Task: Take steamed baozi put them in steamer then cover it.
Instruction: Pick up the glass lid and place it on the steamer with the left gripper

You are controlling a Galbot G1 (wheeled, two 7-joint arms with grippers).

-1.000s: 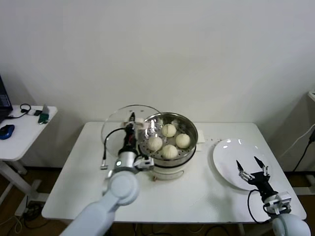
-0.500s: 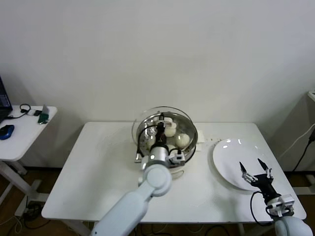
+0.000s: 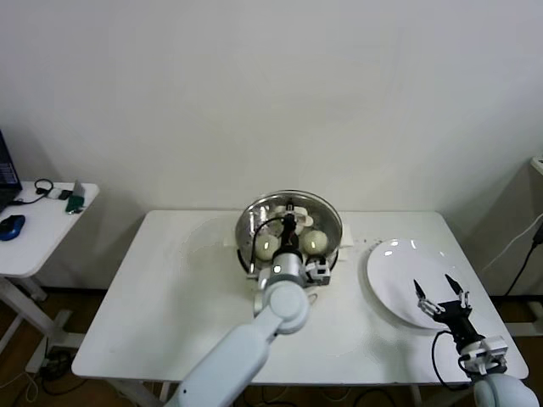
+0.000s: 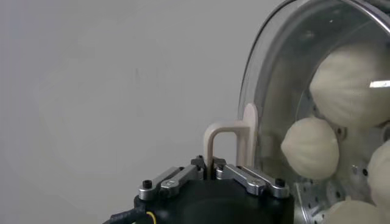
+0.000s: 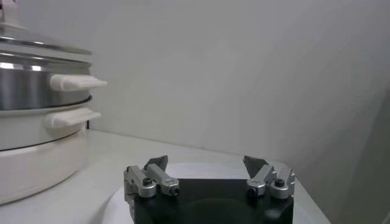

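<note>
Next, my left gripper sets the glass cover, which sits over the steamer now, down on the rim of the steel steamer, over the baozi [image 3: 290, 240] [image 4: 358, 151].
The steel steamer [image 3: 333, 248] stands on its white base at the table's back centre, with several cream-white baozi [image 3: 315, 242] on its perforated tray. My left gripper [image 3: 290, 212] is shut on the cream handle [image 4: 218, 143] of the glass cover [image 3: 291, 223], which sits over the steamer. In the left wrist view the baozi [image 4: 309, 148] show through the cover's glass [image 4: 286, 85]. My right gripper [image 3: 439, 292] is open and empty over the white plate [image 3: 394, 263]; its wrist view shows the gripper [image 5: 207, 173] open and the steamer [image 5: 36, 76] with the cover held just above it.
A white side table [image 3: 38, 225] with a mouse, cables and small items stands far left. The white plate lies on the table's right part. The wall is close behind the steamer.
My left gripper has carried the cover rightward from beside the steamer to over it, above the baozi. The right gripper has barely moved.
</note>
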